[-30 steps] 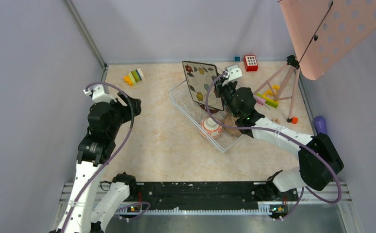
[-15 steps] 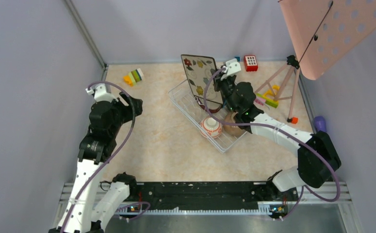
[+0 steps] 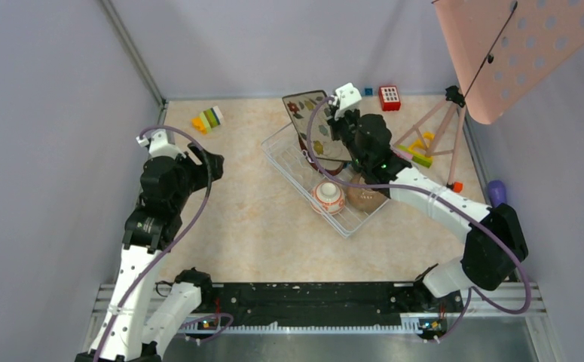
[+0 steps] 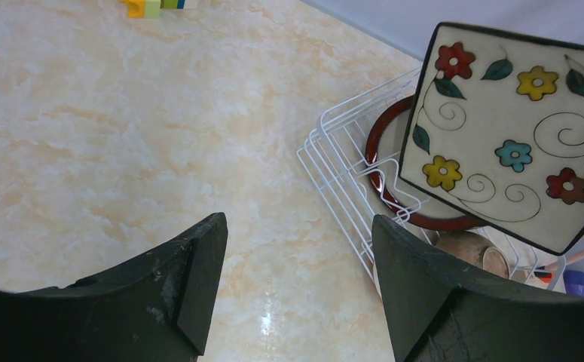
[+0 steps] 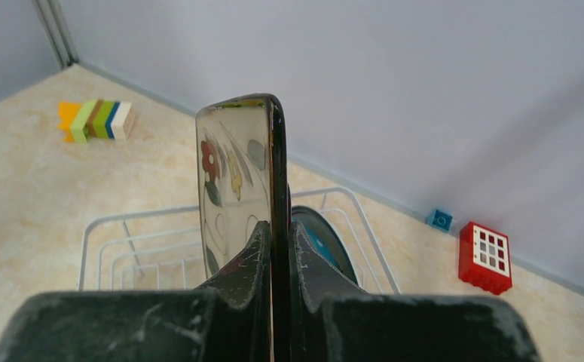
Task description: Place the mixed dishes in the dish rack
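I need to use my right gripper to set the square leaf-patterned plate, held over the rack's far end, upright in the dish rack [image 3: 313,163], against the red-rimmed round plate, and let go of it there.
My right gripper [image 3: 335,127] is shut on the edge of the square leaf-patterned plate [image 3: 309,121] and holds it upright over the far end of the dish rack [image 3: 279,157]. In the right wrist view the fingers [image 5: 252,253] clamp the plate [image 5: 236,173] edge-on. A blue round plate [image 5: 326,243] stands in the rack right behind it. The left wrist view shows the square plate [image 4: 503,139], a red-rimmed round plate [image 4: 390,162] behind it and the rack [image 4: 337,177]. An orange-white bowl [image 3: 328,197] and a brown bowl [image 3: 365,198] sit in the rack's near end. My left gripper [image 3: 210,161] is open and empty, left of the rack. The mug is out of view.
A pink perforated board [image 3: 522,45] on a tripod [image 3: 441,132] stands at the right with toy blocks [image 3: 417,154] at its feet. More blocks lie at the far left [image 3: 208,119] and by the back wall [image 3: 389,97]. A purple object [image 3: 497,192] lies at the right edge.
My right gripper has carried the square plate a little farther back and left over the rack's far end. The left arm has barely moved.
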Motion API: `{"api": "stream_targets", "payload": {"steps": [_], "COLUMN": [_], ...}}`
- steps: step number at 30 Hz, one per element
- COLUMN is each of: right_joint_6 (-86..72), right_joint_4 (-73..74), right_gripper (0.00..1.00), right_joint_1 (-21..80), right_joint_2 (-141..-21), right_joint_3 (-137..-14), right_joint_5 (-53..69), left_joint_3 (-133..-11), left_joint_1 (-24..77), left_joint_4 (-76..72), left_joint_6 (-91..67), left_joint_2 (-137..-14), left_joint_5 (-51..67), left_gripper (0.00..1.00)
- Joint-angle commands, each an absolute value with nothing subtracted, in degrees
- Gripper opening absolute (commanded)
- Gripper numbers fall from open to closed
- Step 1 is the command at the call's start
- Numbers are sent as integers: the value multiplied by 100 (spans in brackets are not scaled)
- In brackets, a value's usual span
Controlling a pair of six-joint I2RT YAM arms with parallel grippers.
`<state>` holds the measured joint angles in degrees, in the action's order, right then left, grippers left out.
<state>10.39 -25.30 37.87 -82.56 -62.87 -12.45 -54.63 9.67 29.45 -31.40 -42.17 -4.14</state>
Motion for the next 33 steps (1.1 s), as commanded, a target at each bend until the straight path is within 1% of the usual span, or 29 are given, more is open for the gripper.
{"api": "stream_targets", "payload": {"steps": [1,6,13,20,33], "right_joint_6": [1295,1403,1450,1336,1418], "right_joint_4": [-2974,-2238,-1583,-147,214], "right_gripper": [0,0,0,0,0], "right_joint_1": [3875,3900,3967,4018,4025], "right_joint_2": [-7627,-7559,-7594,-7988,-8161], "right_joint_3": [-7265,-7581,-8063,-9118,-9035], "right_joint_5": [-1237,-1299,-1305,-1215,-1414], "left_joint_3": [-5451,-5427,-5392,-5355,-5304], "left_joint_1": [940,940,940,940,940], "left_joint_4": [2578,2571,2577,2593,2628], "left_joint_6": [-3138,-3131,-3137,-3138,-3111], "left_joint_2": [-4234,-4229,-4205,-4209,-4172], "left_joint_5": [-308,-299,-308,-301,-299], "left_gripper": [75,75,75,75,75]}}
